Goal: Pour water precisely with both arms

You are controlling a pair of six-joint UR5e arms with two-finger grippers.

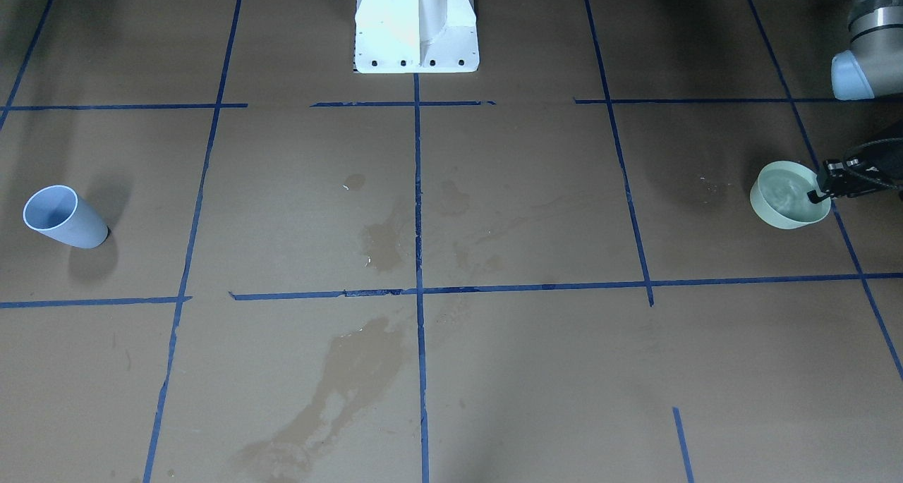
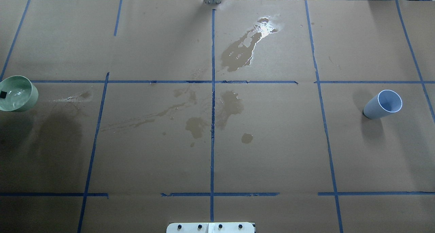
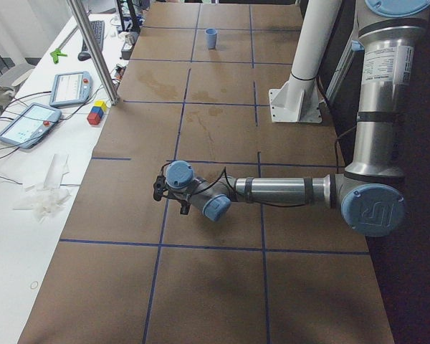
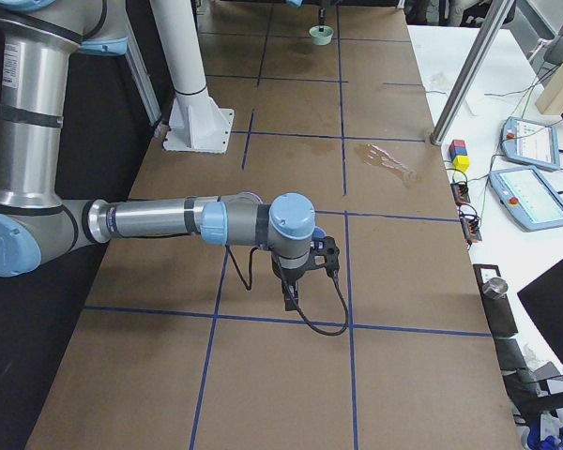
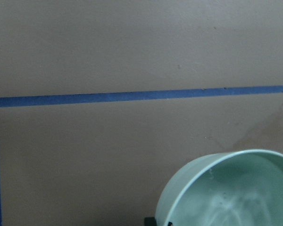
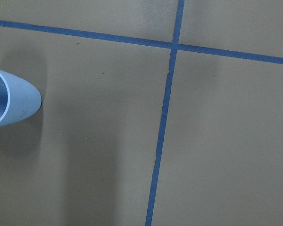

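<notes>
Next, my left gripper lets go of the mint-green bowl a little nearer the cup, midway (image 1: 745, 209) between the nearest blue tape lines.
A mint-green bowl (image 1: 776, 211) is held above the brown paper at the table's left end, with rippled clear water (image 1: 784, 189) in it. My left gripper (image 1: 820, 189) sits on its rim; one black finger (image 2: 3, 94) is inside and another bit of black shows just outside the rim in the left wrist view, so it looks shut on the bowl (image 5: 226, 188). A pale blue-grey cup (image 2: 382, 104) stands upright at the right end; whether it holds water I cannot tell. My right gripper (image 4: 288, 284) hovers beside the cup (image 6: 9, 103), and I cannot tell if it is open or shut.
Dark wet stains (image 2: 238, 54) spread over the middle of the paper, with more (image 2: 197, 126) farther from me. The white pedestal (image 1: 416, 25) stands at the robot's side. Blue tape lines grid the table. Tablets (image 3: 29, 123) and coloured blocks (image 3: 96, 112) lie on the side bench.
</notes>
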